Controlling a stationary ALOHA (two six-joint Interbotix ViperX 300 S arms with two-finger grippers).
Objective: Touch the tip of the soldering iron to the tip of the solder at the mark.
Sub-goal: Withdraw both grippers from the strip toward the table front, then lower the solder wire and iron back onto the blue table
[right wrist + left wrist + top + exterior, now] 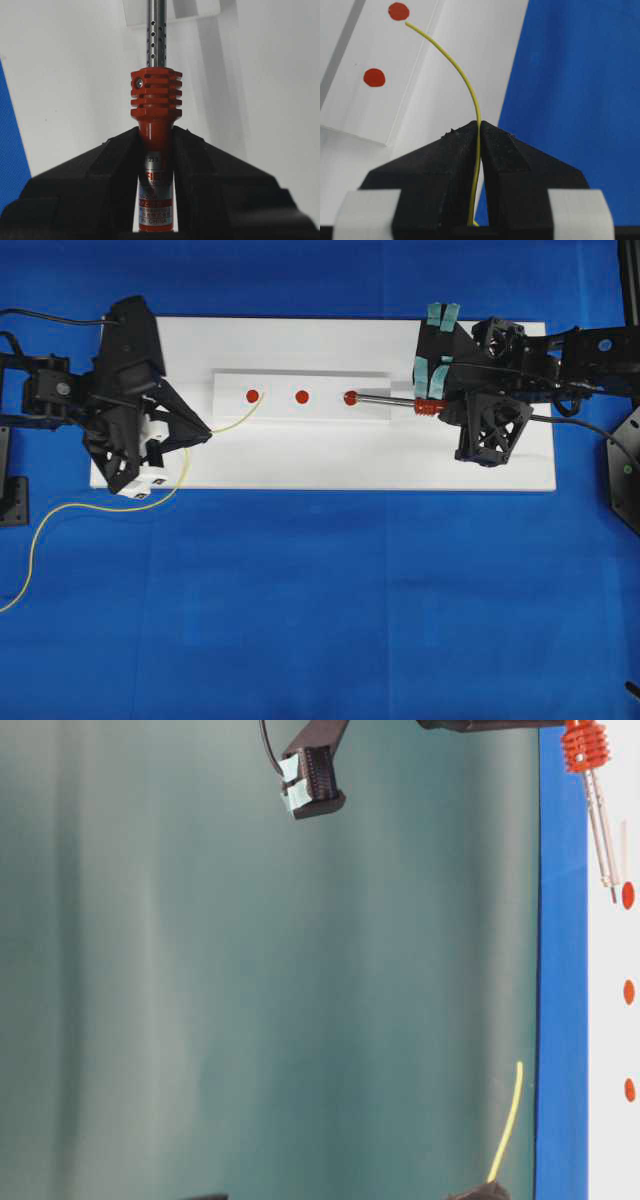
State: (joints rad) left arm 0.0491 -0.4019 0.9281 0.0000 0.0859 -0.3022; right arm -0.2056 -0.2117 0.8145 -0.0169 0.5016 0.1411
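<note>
Next, my left gripper releases the solder on the blue cloth [185,588] in front of the white board, on that gripper's own side.
Three red marks sit in a row on a raised white strip [300,380]. My left gripper [205,433] is shut on the solder [235,423], a thin yellow wire that arcs up to the left mark [252,395]. In the left wrist view the solder [465,80] runs between the closed jaws of the left gripper [480,125], and its tip ends just below the far mark [398,11]. My right gripper [440,405] is shut on the red handle of the soldering iron [390,400], whose tip lies at the right mark [350,398]. The two tips are well apart.
The strip rests on a white board [300,465] on blue cloth. Loose solder [60,515] trails off to the left across the cloth. The iron's black cord [580,425] runs off to the right. The middle mark [302,396] has nothing at it.
</note>
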